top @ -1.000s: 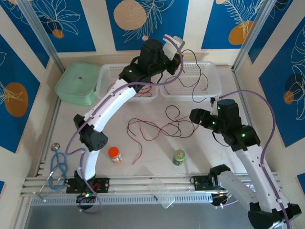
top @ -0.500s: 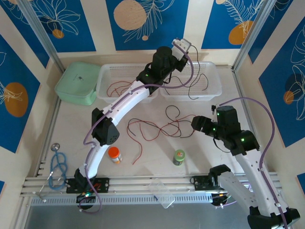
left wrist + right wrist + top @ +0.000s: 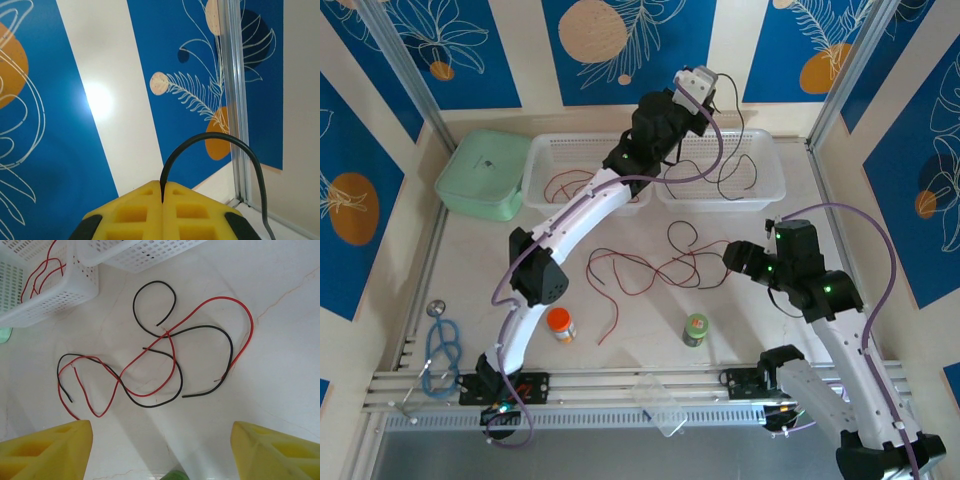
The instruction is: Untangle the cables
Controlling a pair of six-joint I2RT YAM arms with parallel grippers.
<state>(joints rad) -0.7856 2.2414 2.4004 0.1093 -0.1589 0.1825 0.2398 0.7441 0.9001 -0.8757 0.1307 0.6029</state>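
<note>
My left gripper should release the black cable in the white basket that is farther from the green lidded box (image 3: 722,178).
Several thin red and black cables (image 3: 660,265) lie tangled on the table's middle, crossing in loops (image 3: 150,360). My left gripper (image 3: 705,82) is raised high above the right white basket (image 3: 720,203), near the back wall. Its yellow jaws (image 3: 162,186) are shut on a black cable (image 3: 215,136), which arches out and hangs down (image 3: 740,135) into that basket. Red cables (image 3: 570,185) lie in the left white basket (image 3: 542,195). My right gripper (image 3: 735,258) hovers at the tangle's right end, open, with nothing between its fingers (image 3: 162,450).
A green lidded box (image 3: 483,173) sits at the back left. An orange-capped bottle (image 3: 560,324) and a green bottle (image 3: 695,329) stand in front of the tangle. Blue looped tubing (image 3: 442,350) lies front left. A clear plastic container (image 3: 660,403) rests on the front rail.
My left arm has swung right from between the baskets to above the right one, carrying the black cable. The right arm has barely moved.
</note>
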